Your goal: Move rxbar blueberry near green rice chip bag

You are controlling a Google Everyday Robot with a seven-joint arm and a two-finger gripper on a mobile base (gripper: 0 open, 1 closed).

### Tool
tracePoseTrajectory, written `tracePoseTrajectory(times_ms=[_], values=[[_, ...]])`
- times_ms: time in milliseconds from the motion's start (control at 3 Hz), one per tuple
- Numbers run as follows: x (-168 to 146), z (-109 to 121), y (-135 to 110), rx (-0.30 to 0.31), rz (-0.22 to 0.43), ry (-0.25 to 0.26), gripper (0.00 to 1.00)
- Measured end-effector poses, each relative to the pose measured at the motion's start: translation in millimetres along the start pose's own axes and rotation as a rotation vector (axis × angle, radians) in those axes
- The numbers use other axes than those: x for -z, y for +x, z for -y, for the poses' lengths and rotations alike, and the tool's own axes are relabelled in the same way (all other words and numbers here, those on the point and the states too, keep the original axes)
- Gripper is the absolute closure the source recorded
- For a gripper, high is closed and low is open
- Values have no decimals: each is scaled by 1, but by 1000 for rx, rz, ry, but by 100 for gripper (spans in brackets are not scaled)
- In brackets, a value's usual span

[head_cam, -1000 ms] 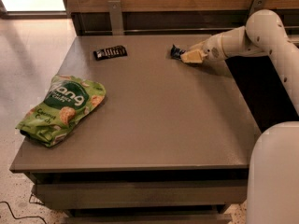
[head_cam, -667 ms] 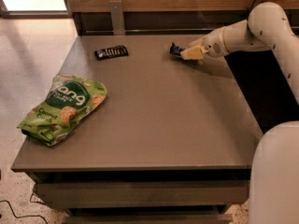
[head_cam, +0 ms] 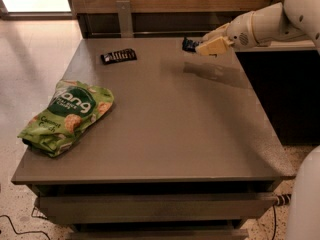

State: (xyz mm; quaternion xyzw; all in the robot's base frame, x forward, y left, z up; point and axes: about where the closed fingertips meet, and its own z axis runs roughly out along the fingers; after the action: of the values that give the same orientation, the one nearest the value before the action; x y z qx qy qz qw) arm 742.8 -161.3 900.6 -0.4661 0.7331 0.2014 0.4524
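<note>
Next, my gripper sets the rxbar blueberry down against the green rice chip bag's edge (head_cam: 98, 96) that faces the middle of the table.
My gripper (head_cam: 201, 47) hangs above the far right part of the table, reaching in from the right. It is shut on the rxbar blueberry (head_cam: 189, 44), a small dark blue bar that sticks out to the left of the fingertips and is held clear of the table top; its shadow lies below. The green rice chip bag (head_cam: 67, 115) lies crinkled at the table's left edge, far from the gripper.
A similar bar in a black wrapper (head_cam: 118, 56) lies at the far left of the grey table (head_cam: 180, 134). A wooden wall and a metal bracket (head_cam: 124, 17) stand behind the table. Part of my white arm (head_cam: 305, 204) is at the bottom right.
The gripper has risen from the table top with the blue bar in it. The bag and the black bar have not moved.
</note>
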Motion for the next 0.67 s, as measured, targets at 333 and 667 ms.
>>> tracePoseTrajectory(times_ms=[333,667], values=[[24,-28,-15,40,44,-26,100],[33,-70,-18,51,86,-77,100]])
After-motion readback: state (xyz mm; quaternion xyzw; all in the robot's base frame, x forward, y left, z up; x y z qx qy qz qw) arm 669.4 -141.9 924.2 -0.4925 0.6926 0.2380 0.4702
